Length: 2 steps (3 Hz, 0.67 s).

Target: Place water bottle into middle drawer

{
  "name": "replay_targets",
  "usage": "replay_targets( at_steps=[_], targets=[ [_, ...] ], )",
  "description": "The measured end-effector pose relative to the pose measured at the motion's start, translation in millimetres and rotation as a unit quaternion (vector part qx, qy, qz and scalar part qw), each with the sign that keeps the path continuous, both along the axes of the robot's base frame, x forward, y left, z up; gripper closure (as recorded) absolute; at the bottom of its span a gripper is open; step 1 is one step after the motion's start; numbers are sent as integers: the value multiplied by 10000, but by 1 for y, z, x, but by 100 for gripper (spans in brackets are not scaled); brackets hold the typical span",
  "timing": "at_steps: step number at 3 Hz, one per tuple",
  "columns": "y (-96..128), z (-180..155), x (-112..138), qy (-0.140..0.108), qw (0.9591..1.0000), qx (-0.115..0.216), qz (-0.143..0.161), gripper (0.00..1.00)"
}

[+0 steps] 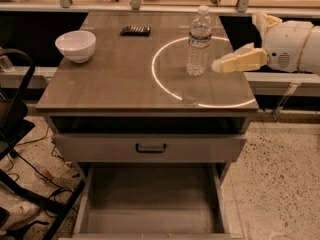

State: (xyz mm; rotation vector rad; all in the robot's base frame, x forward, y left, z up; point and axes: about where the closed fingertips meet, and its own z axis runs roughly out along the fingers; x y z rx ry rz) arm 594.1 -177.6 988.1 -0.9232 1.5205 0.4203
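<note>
My gripper is going to close around the middle of the water bottle [199,44], well below its white cap, to pick it up off the tabletop.
The water bottle [198,43], clear and ribbed with a white cap and a white-red label band, stands upright on the right half of the wooden tabletop [115,79]. My gripper [222,64], beige on a white arm, reaches in from the right at the height of the bottle's lower half. It is just right of the bottle, with a small gap between them. The middle drawer [150,199] is pulled out at the bottom of the view, and its bare floor has nothing on it.
A white bowl [75,45] sits at the tabletop's left and a small black object [135,30] at the back. A ring of light [165,84] lies around the bottle. A shut drawer front with a dark handle [150,148] is above the open drawer. A black frame and cables [20,149] stand at the left.
</note>
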Motion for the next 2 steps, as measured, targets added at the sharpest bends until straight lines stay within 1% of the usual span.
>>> replay_targets(
  at_steps=[1, 2],
  targets=[
    [11, -6, 21, 97, 9997, 201, -51, 0],
    [24, -12, 57, 147, 9978, 637, -131, 0]
  ],
)
